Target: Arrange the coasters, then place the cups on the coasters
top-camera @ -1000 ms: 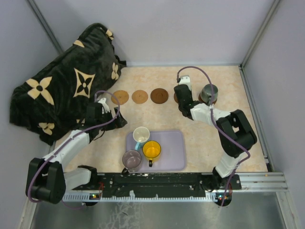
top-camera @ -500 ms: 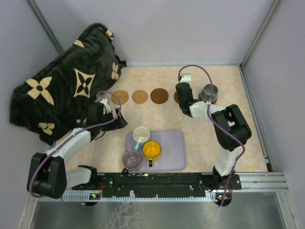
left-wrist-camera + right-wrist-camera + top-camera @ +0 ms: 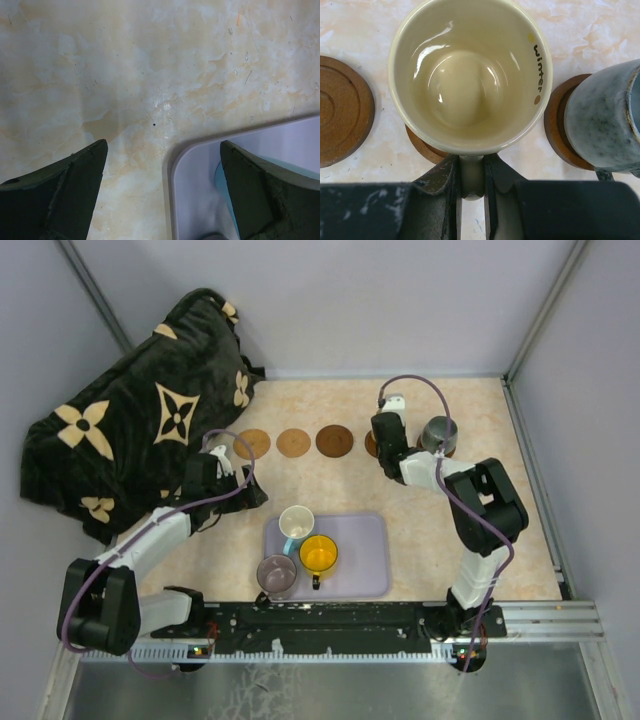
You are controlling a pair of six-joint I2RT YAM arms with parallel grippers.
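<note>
Next, my right gripper lets go of the cream cup on the brown coaster [image 3: 385, 442] [image 3: 458, 111] next to the dark grey-green cup's coaster.
My right gripper [image 3: 471, 167] is shut on the handle of the cream cup [image 3: 470, 75], which sits over a dark brown coaster [image 3: 421, 145]; I cannot tell whether it touches. Just right of it, the dark grey-green cup [image 3: 605, 125] stands on another brown coaster [image 3: 554, 125]. Three bare coasters [image 3: 293, 443] lie in a row to the left. The white cup [image 3: 296, 523], yellow cup [image 3: 318, 555] and purple-grey cup [image 3: 276, 575] stand on the lavender tray [image 3: 365, 560]. My left gripper [image 3: 162, 150] hangs open over the tray's far left corner [image 3: 172, 165], holding nothing.
A black blanket with cream flowers [image 3: 130, 430] is heaped over the table's far left. Grey walls with metal posts close in the back and sides. The arm bases and a rail [image 3: 330, 620] run along the near edge.
My right gripper with the cream cup has shifted slightly right and farther back, toward the dark cup. The left arm has barely moved.
</note>
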